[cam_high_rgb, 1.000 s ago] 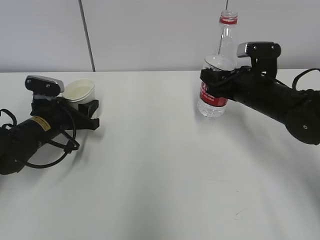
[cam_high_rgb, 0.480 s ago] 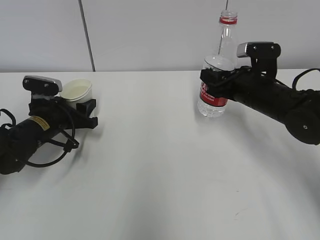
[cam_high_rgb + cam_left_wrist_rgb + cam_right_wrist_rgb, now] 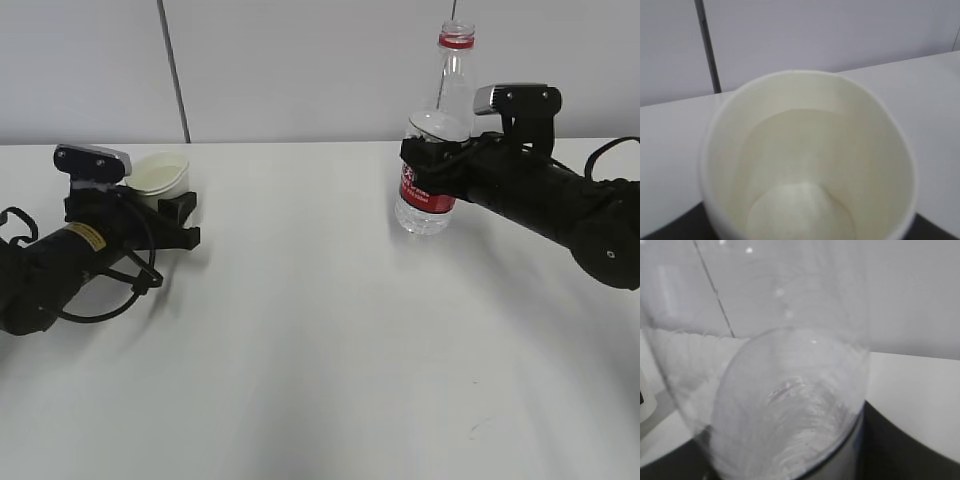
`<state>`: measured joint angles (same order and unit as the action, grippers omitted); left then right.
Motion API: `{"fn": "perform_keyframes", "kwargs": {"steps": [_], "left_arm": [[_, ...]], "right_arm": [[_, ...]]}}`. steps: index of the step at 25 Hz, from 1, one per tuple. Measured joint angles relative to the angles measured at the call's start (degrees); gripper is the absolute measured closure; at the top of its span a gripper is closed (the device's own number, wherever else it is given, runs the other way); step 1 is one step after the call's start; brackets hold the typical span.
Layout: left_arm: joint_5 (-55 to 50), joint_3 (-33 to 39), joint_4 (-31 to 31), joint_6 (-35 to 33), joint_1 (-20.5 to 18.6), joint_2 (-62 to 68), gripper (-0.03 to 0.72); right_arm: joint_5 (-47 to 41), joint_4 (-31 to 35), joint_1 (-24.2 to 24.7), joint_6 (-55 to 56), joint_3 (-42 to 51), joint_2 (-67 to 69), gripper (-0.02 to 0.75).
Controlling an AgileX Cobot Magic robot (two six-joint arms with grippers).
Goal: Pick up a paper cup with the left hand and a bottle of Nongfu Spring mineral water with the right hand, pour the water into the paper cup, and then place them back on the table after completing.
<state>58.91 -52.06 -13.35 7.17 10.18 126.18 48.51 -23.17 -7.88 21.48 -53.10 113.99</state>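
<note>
The robot's left gripper will release the paper cup on the white table (image 3: 172,225) in front of the dark wall seam.
The white paper cup (image 3: 162,171) sits upright between the jaws of my left gripper (image 3: 172,212), low over the white table (image 3: 300,330) at the far left. It fills the left wrist view (image 3: 805,160), and its inside holds some water. My left gripper is shut on it. The clear bottle (image 3: 443,105) has a red label and a red neck ring and no cap. It stands upright in my right gripper (image 3: 432,152), which is shut round its middle. The bottle's clear wall fills the right wrist view (image 3: 785,405). I cannot tell the water level.
A pale wall with a dark vertical seam (image 3: 172,70) stands behind the table. A black cable (image 3: 100,300) loops beside the left arm. The cup and the bottle are far apart across the table.
My left arm has risen slightly and shifted a little right with the cup in it. The right arm and the bottle have not moved.
</note>
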Motion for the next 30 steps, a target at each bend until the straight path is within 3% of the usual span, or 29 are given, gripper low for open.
{"fn": "perform_keyframes", "kwargs": {"steps": [30], "left_arm": [[1.37,-2.95,-0.11,0.00,0.00,4.61,0.309]], "right_arm": [[0.00,-0.13,0.00,0.09,0.00,0.00,0.360]]}}
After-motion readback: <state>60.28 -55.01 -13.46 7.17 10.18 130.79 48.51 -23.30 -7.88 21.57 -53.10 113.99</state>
